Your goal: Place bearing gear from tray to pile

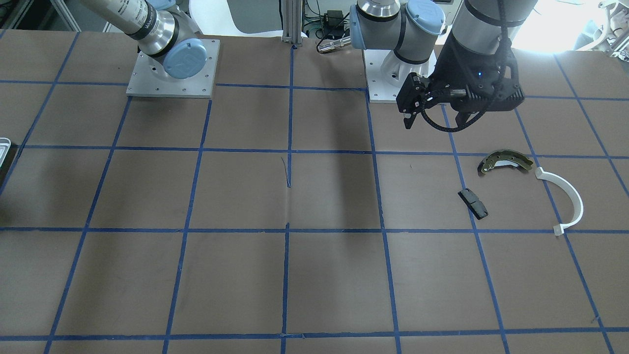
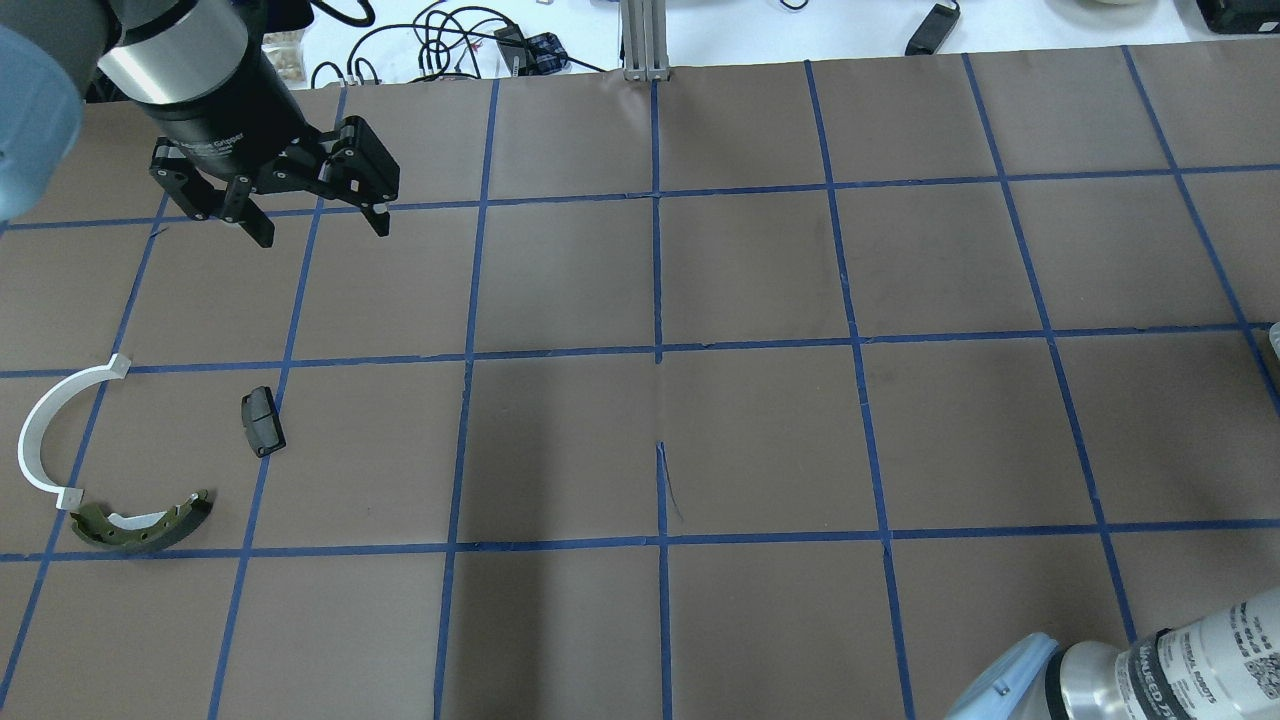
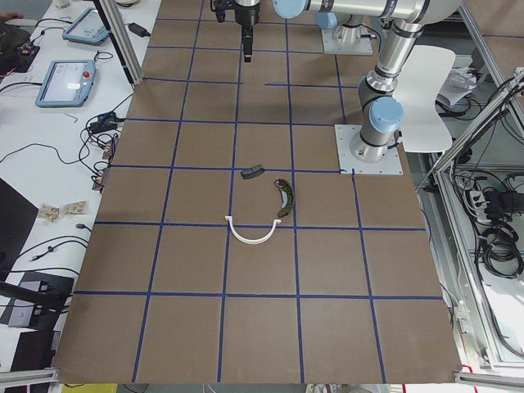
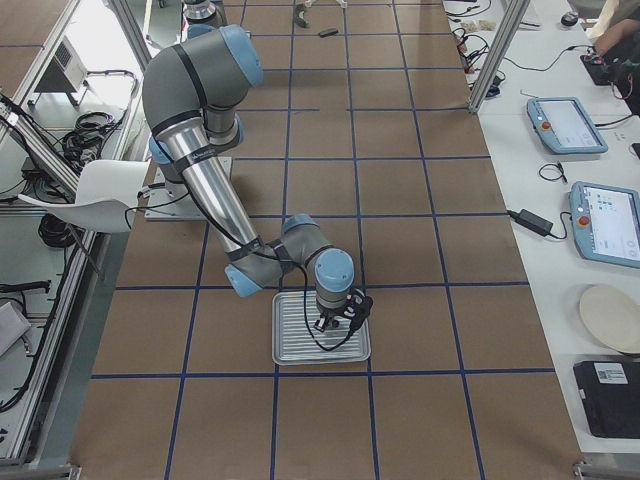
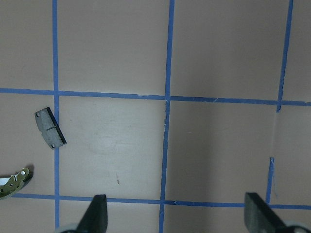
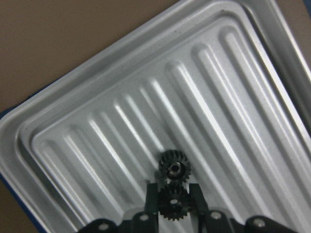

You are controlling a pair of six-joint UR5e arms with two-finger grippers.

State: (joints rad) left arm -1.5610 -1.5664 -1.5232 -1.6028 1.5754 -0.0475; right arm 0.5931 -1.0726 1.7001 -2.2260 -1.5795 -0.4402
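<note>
My right gripper has the bearing gear. Next, I put it down on the blue tape (image 1: 276, 230) beside the crossing near the table's middle.
The bearing gear (image 6: 173, 171), small, dark and toothed, is between my right gripper's (image 6: 172, 203) fingers, which are shut on it over the ribbed silvery tray (image 6: 112, 121). I cannot tell whether it touches the tray floor. The exterior right view shows the right gripper (image 4: 326, 324) over the tray (image 4: 292, 354). The pile lies far off: olive brake shoe (image 2: 140, 527), black pad (image 2: 262, 421), white arc (image 2: 38, 432). My left gripper (image 2: 320, 232) hangs open and empty above the table beyond the pile; its wrist view shows the pad (image 5: 50, 134) and the shoe's tip (image 5: 14, 177).
Brown table sheet with a blue tape grid. The arms' base plates (image 1: 172, 69) stand at the robot's side. The tray's corner (image 1: 4, 146) shows at the front view's left edge. Side benches hold tablets (image 4: 565, 122) and cables.
</note>
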